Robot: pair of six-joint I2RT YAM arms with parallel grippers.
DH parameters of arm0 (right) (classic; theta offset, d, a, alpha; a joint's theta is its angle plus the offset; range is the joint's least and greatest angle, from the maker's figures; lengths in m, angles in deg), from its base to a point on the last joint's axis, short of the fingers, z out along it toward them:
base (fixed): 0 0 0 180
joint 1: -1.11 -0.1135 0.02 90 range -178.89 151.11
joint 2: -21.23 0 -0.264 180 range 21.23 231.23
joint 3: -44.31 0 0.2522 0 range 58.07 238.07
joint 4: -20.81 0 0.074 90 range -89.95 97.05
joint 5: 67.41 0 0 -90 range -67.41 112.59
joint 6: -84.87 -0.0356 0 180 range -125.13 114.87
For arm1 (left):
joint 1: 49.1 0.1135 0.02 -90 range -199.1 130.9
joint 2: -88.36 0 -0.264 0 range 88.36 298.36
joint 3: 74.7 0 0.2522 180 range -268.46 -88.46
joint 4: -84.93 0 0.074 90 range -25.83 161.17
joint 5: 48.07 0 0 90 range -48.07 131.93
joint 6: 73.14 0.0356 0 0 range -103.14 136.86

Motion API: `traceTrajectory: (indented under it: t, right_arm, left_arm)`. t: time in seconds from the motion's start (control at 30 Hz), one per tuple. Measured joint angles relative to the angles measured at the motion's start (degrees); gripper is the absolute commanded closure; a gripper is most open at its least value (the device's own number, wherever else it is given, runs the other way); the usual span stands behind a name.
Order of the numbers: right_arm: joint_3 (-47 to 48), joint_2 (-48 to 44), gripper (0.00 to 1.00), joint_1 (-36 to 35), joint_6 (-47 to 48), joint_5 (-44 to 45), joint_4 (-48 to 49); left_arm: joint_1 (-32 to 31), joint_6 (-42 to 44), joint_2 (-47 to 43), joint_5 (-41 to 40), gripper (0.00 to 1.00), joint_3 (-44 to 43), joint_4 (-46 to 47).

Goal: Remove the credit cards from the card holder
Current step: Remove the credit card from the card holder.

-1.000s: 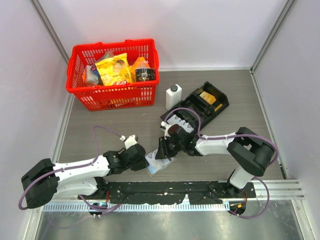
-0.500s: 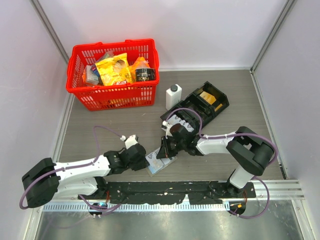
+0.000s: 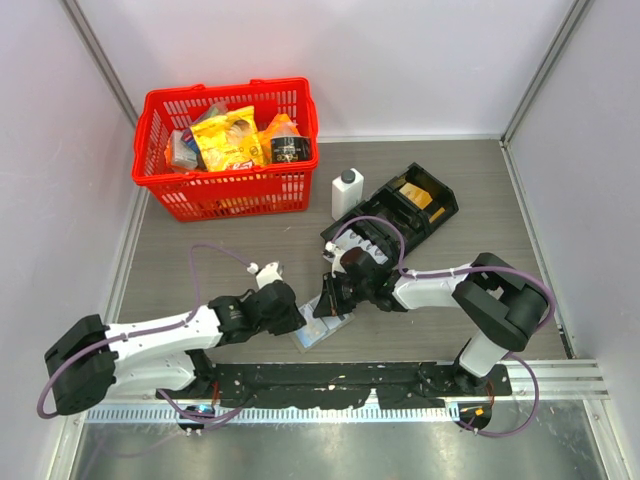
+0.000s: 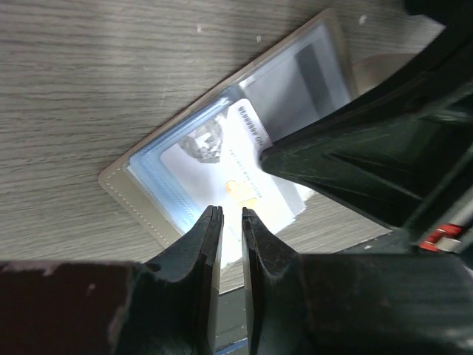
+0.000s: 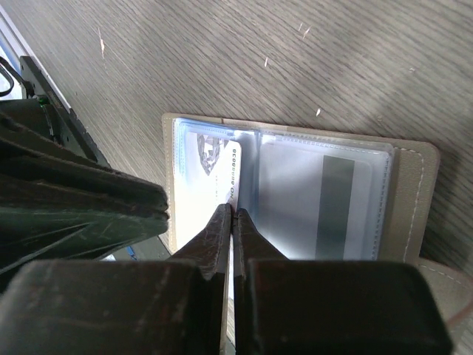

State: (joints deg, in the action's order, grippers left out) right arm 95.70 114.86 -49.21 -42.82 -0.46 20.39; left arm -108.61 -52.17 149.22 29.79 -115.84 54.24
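Observation:
The white card will go down among the cards in the black tray's nearest compartment [image 3: 353,246] from my right gripper.
The card holder [image 3: 318,333] lies open and flat near the table's front edge, tan rim [image 5: 414,192] around clear sleeves. A white credit card [image 5: 207,159] with a diamond picture sits in one sleeve. A second card with a grey stripe [image 5: 336,200] sits in the other. My right gripper [image 5: 233,209] is shut, tips down on the white card's edge by the middle fold; the edge is pinched between them. My left gripper [image 4: 229,213] hovers over the same card [image 4: 211,140] from the opposite side, jaws a narrow slit apart and empty. Both grippers [image 3: 297,320] [image 3: 330,303] nearly touch.
A red basket [image 3: 225,150] of groceries stands at the back left. A white bottle [image 3: 346,192] and a black compartmented tray [image 3: 405,212] stand behind the right arm. A black rail [image 3: 330,380] runs along the front edge just below the holder.
My right gripper has closed from part open to shut over the white card's edge. My left gripper has moved a little right, closer to the holder.

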Motion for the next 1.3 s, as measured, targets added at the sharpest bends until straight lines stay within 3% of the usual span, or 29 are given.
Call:
traceTrajectory:
  t: [0.2,0.73,1.3]
  right_arm:
    - [-0.02,0.00,0.99,0.09,-0.13,0.00,0.09]
    - [-1.22,-1.95,0.99,1.70,-0.11,0.50,-0.59]
    - [-2.29,-11.54,0.99,4.00,1.60,6.27,-8.61]
  left_arm:
    - [0.00,0.11,5.35,0.59,0.80,-0.04,0.07]
    - [0.00,0.11,8.98,0.85,0.81,-1.09,2.73]
    - [0.00,0.09,6.23,0.94,0.78,-0.55,0.48]
